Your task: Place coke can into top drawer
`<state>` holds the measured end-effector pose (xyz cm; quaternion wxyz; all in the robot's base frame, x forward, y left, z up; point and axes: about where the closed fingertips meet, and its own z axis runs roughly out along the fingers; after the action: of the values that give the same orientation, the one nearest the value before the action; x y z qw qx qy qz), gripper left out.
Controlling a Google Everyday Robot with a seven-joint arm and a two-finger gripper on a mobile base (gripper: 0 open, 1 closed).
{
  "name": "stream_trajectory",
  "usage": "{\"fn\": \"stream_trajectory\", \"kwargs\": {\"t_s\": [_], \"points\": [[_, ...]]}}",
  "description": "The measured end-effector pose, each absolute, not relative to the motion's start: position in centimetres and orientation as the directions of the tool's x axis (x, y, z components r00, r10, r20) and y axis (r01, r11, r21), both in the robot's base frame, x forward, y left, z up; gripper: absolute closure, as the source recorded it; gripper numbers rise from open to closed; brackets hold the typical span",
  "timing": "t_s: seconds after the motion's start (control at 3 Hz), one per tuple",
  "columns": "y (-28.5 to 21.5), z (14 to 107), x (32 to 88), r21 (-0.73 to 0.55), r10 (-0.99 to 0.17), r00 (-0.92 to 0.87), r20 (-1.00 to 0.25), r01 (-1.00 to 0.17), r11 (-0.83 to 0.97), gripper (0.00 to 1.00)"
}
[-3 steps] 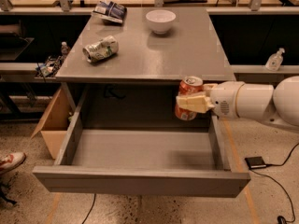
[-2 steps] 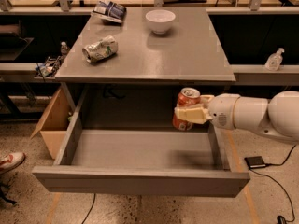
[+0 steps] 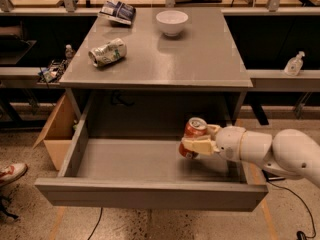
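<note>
I will release the coke can, now hanging tilted inside that drawer, near the middle of the open top drawer's grey bottom (image 3: 170, 162).
The coke can (image 3: 192, 130), red-orange with a silver top, is held tilted in my gripper (image 3: 196, 145), whose pale fingers are shut around its lower half. The white arm reaches in from the right. The can hangs inside the open top drawer (image 3: 150, 194), over the right part of its grey floor, just above or touching it. The drawer is pulled out wide below the grey table (image 3: 200, 59).
On the table top lie a dented silver-green can (image 3: 107, 52), a white bowl (image 3: 171, 22) and a dark snack bag (image 3: 117, 11). A cardboard box (image 3: 57, 129) stands left of the drawer. A shoe (image 3: 11, 173) shows at far left.
The gripper has lowered the coke can from level with the table's underside down into the drawer's right part and moved it slightly left.
</note>
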<state>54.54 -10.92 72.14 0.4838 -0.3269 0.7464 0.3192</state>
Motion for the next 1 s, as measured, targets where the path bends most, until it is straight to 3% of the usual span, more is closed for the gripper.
{"fn": "stream_trajectory", "kwargs": {"t_s": [1.0], "points": [[-5.1, 66.6, 54.0, -0.036, -0.247, -0.091, -0.965, -0.883, 0.467, 1.00]]}}
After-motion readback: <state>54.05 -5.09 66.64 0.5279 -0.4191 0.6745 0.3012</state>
